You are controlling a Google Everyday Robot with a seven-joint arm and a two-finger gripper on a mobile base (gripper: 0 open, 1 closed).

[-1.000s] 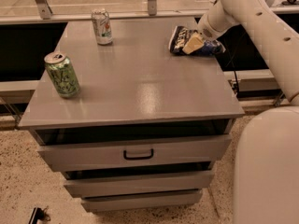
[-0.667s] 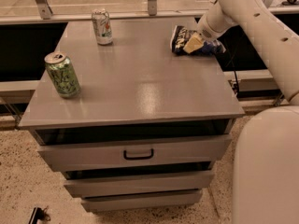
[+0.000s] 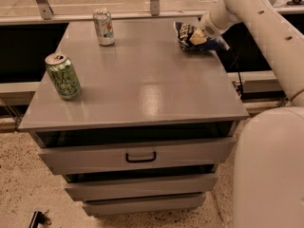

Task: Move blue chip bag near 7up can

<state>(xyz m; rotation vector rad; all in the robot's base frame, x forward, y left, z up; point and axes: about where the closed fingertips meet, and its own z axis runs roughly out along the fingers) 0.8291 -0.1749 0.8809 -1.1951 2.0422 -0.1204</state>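
Note:
Next, my gripper releases the blue chip bag near the far rail, on the cabinet top just beside the 7up can (image 3: 141,24).
The blue chip bag (image 3: 185,33), dark blue and crinkled with white lettering, is at the far right corner of the grey cabinet top (image 3: 142,75). My gripper (image 3: 197,37) comes in from the right on the white arm (image 3: 247,8) and is shut on the bag, its tan fingertip pressed into the bag's middle. The 7up can (image 3: 103,27), pale with green areas and a red mark, stands upright at the far left of the top, well apart from the bag.
A bright green can with black pattern (image 3: 63,76) stands near the left edge. The cabinet has drawers below, the top one with a black handle (image 3: 140,156). The robot's white body (image 3: 270,170) fills the lower right. A rail runs behind the top's far edge.
The gripper and the bag have shifted slightly upward and towards the far edge. Both cans have stayed in place.

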